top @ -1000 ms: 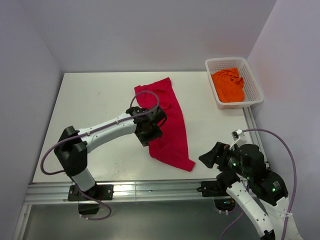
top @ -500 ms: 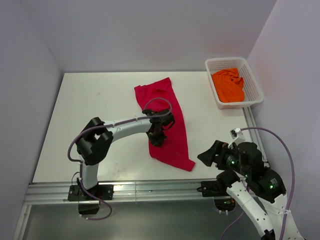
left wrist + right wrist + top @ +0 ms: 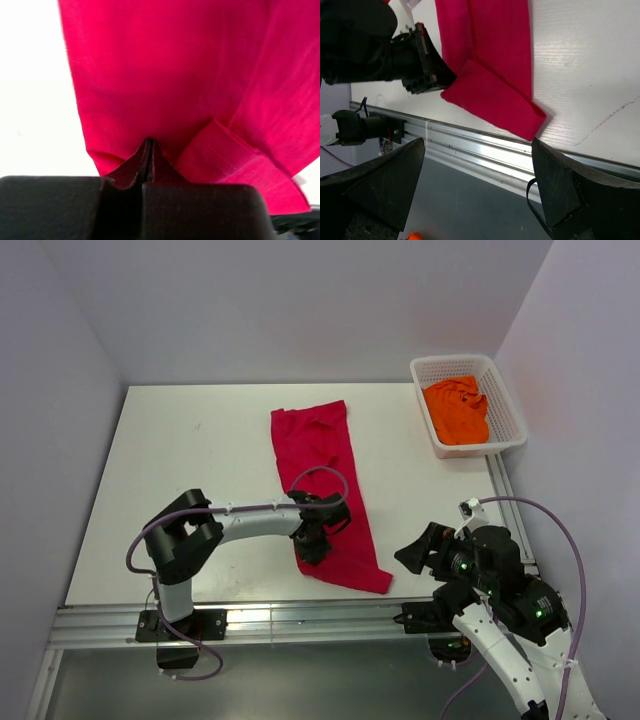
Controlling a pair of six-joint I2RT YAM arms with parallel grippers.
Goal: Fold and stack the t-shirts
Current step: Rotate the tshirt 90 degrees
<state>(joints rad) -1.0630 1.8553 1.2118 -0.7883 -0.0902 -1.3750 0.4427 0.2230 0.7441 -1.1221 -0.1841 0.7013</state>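
The near end of the crimson red t-shirt folds back at a slant, so the robot's left gripper needs to take the flap point(image 3: 219, 136) by the middle seam and pull it past the front edge of the t-shirt.
The crimson red t-shirt point(image 3: 320, 445) lies as a long folded strip down the middle of the white table point(image 3: 190, 450). Its near end is doubled over by the front edge. My left gripper point(image 3: 312, 540) is shut on the shirt's near left edge. In the left wrist view the fingertips point(image 3: 145, 157) meet in the red cloth point(image 3: 165, 75). The bright orange t-shirt point(image 3: 457, 410) sits crumpled in the white mesh basket point(image 3: 513, 438) at the far right. My right gripper point(image 3: 420, 550) hangs open and empty off the table's near right corner, right of the red t-shirt point(image 3: 492, 50).
An aluminium rail point(image 3: 300, 618) runs along the table's front edge, below my right gripper point(image 3: 479, 145) in its wrist view. Grey walls close in the left, back and right sides. The left arm point(image 3: 240, 525) reaches low across the table's near part.
My left gripper has shut on the red shirt's edge and pulled back toward the front edge. The shirt has slid nearer and lies straighter. The right arm has barely moved.
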